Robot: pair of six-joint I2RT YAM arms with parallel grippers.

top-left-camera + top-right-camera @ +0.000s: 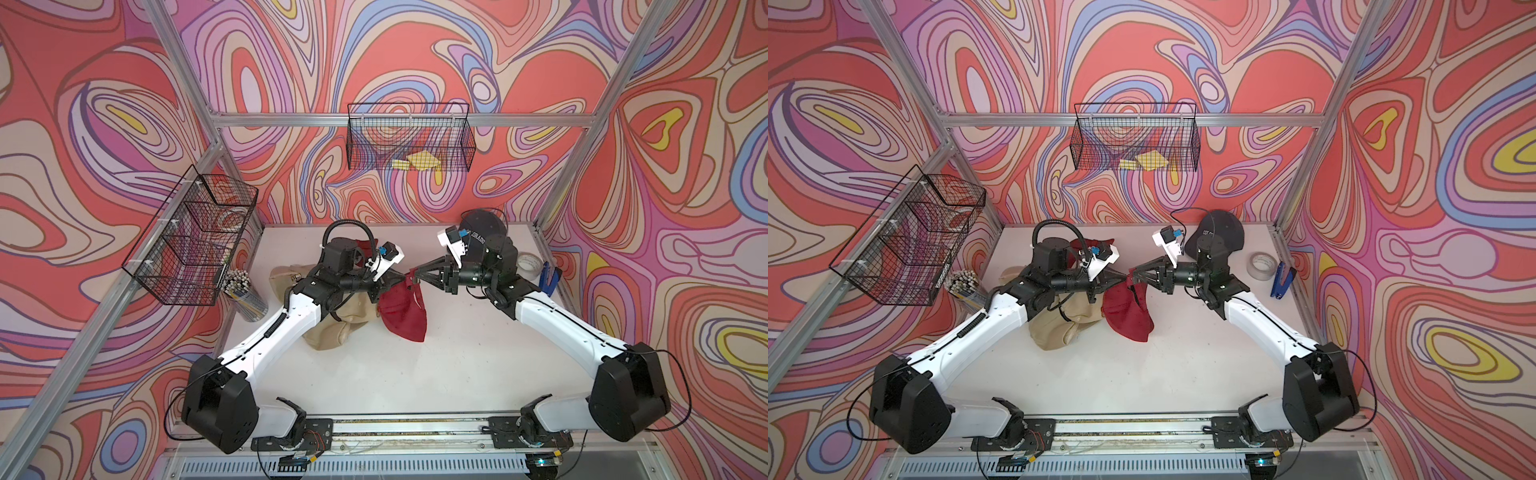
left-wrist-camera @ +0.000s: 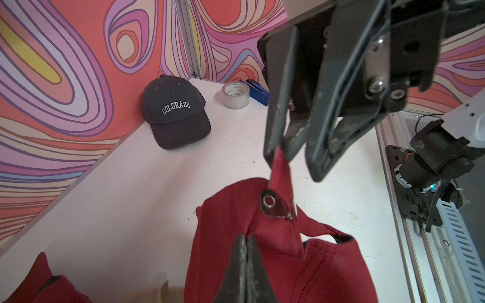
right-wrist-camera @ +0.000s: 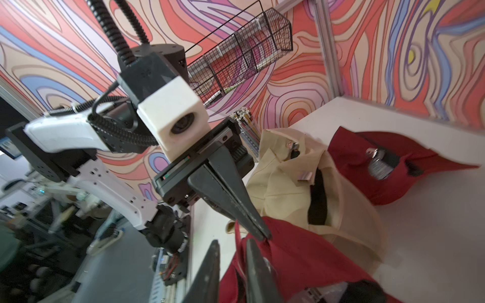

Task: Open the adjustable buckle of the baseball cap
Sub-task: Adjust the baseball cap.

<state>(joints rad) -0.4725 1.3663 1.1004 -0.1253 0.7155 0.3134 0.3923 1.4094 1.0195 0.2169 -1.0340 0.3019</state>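
Observation:
My left gripper pinches the cap's fabric away from the buckle; it should open, then grip close under the buckle (image 2: 279,222) to free my right gripper.
A red baseball cap (image 1: 401,309) hangs between my two grippers over the middle of the table. In the left wrist view its metal buckle (image 2: 275,207) sits at the base of a red strap (image 2: 282,168) whose loose end sticks up between the open fingers of my right gripper (image 2: 280,154). My left gripper (image 2: 246,244) is shut on the cap's rear fabric, just beside the buckle. In both top views the two gripper tips nearly meet, left gripper (image 1: 402,275) and right gripper (image 1: 417,272). The right wrist view shows red cloth between the fingers of my right gripper (image 3: 233,244).
A beige cap (image 1: 332,328) lies under my left arm, with another red cap (image 1: 365,247) behind it. A dark "Colorado" cap (image 2: 175,110), tape roll (image 1: 530,264) and blue stapler (image 1: 550,280) sit at the back right. A pencil cup (image 1: 245,295) and wire basket (image 1: 195,237) stand on the left.

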